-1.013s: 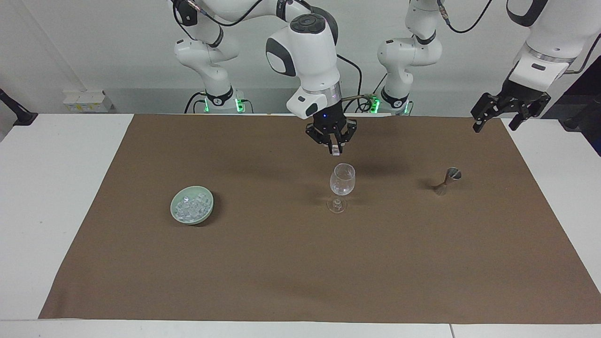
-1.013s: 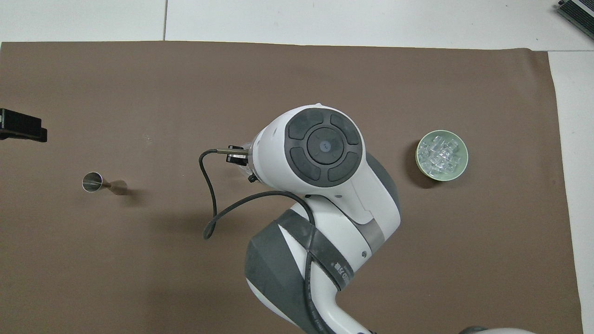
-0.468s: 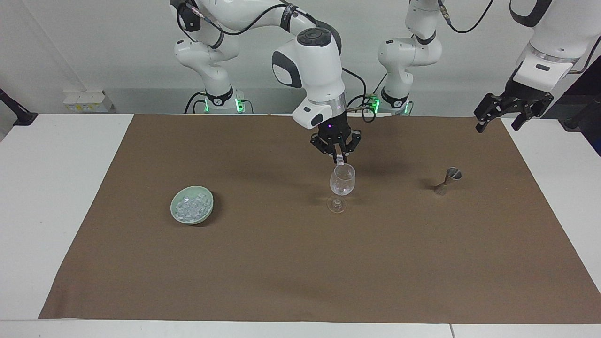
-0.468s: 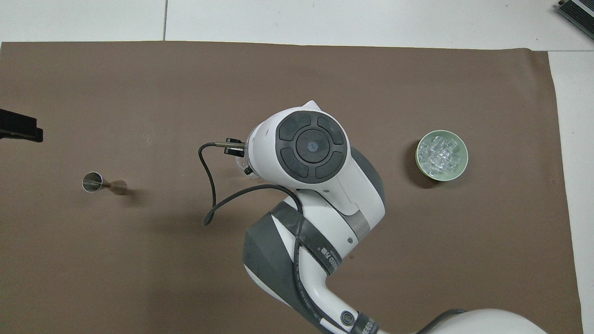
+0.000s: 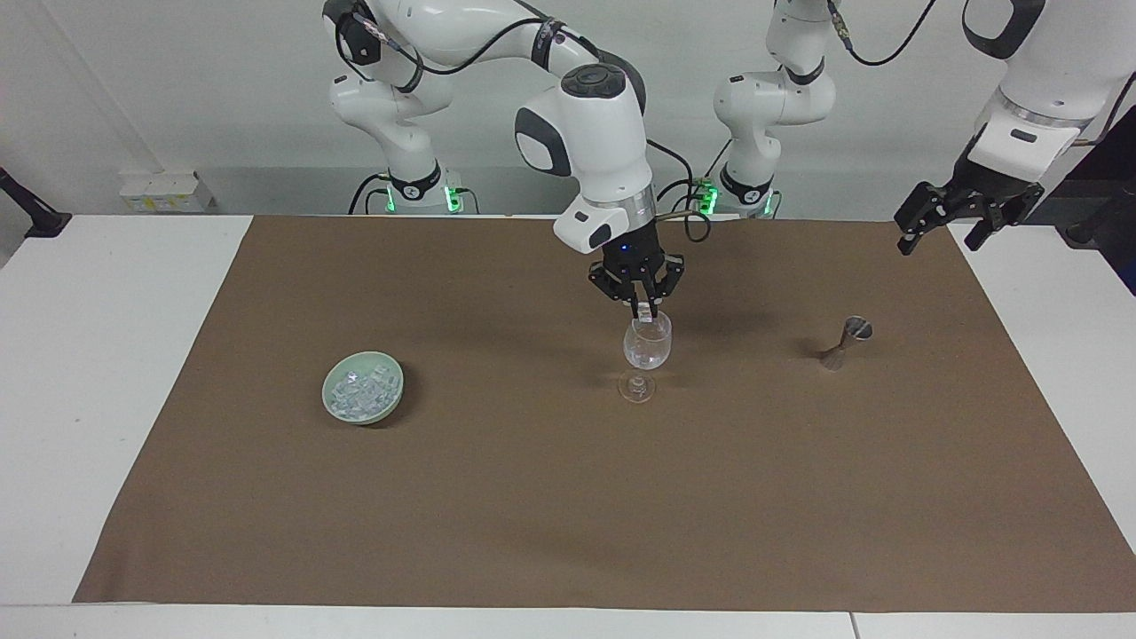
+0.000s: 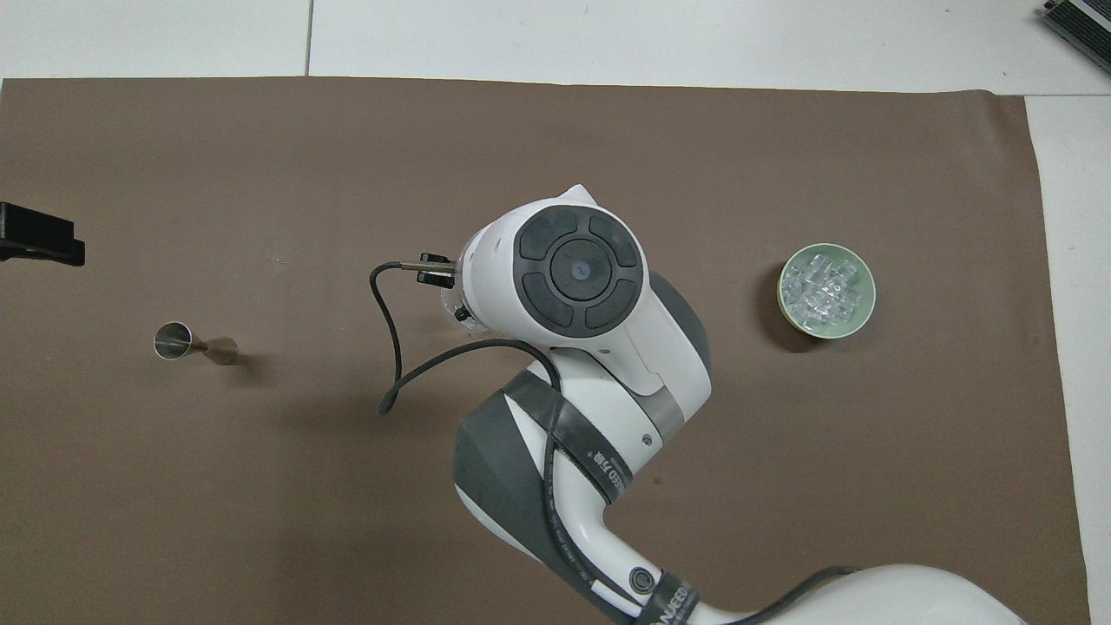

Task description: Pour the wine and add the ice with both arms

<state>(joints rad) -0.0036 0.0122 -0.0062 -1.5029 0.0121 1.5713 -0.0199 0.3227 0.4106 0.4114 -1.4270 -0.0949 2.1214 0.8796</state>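
My right gripper is going to release the ice cube inside the bowl of the clear stemmed glass [image 6: 475, 302].
A clear stemmed glass [image 5: 646, 351] stands upright mid-cloth, with some clear content in its bowl. My right gripper [image 5: 647, 310] points down right over its rim, shut on one ice cube [image 5: 647, 312]. In the overhead view the right arm [image 6: 577, 278] covers the glass except a sliver [image 6: 453, 314]. The ice [image 5: 360, 389] lies heaped in a pale green bowl [image 5: 390, 383] toward the right arm's end; the bowl also shows from overhead [image 6: 825, 290]. My left gripper [image 5: 938, 238] hangs open and empty in the air over the cloth's edge at the left arm's end.
A small steel jigger [image 5: 848, 342] stands on the brown cloth [image 5: 568, 515] between the glass and the left arm's end; it also shows from overhead [image 6: 174, 339]. White table [image 5: 80, 355] borders the cloth.
My right gripper has come down with the ice cube from above the glass to just over its rim. The left gripper has barely shifted.
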